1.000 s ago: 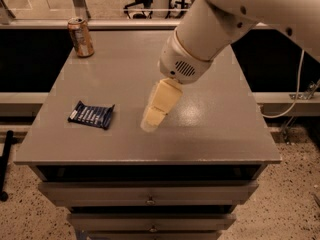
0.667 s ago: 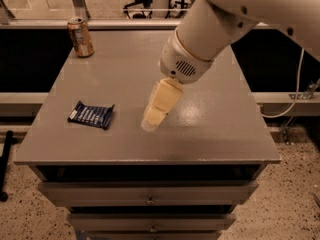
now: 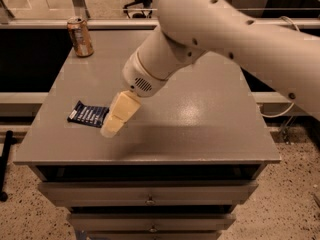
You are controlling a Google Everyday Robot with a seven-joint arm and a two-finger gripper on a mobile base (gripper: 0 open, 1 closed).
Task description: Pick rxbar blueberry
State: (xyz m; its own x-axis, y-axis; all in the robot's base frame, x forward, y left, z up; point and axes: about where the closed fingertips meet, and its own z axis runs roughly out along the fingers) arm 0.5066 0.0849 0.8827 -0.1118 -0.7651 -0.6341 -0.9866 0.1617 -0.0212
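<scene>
My gripper is going to close on the middle [image 3: 90, 115] of the rxbar blueberry, at a spot that lies between the two short ends of the bar.
The rxbar blueberry [image 3: 88, 114] is a flat dark navy bar with white lettering. It lies on the left part of the grey cabinet top [image 3: 200, 109]. My gripper [image 3: 113, 126] hangs from the big white arm with its tip just right of the bar's right end, close above the surface and covering that end of the bar. The gripper holds nothing that I can see.
A brown drink can [image 3: 80, 37] stands upright at the back left corner of the cabinet top. Drawers [image 3: 150, 200] run down the cabinet's front. A cable [image 3: 280, 109] hangs to the right of the cabinet.
The arm has swung left and lower, so the gripper went from the middle of the top to the bar's right end. The bar and can have not moved.
</scene>
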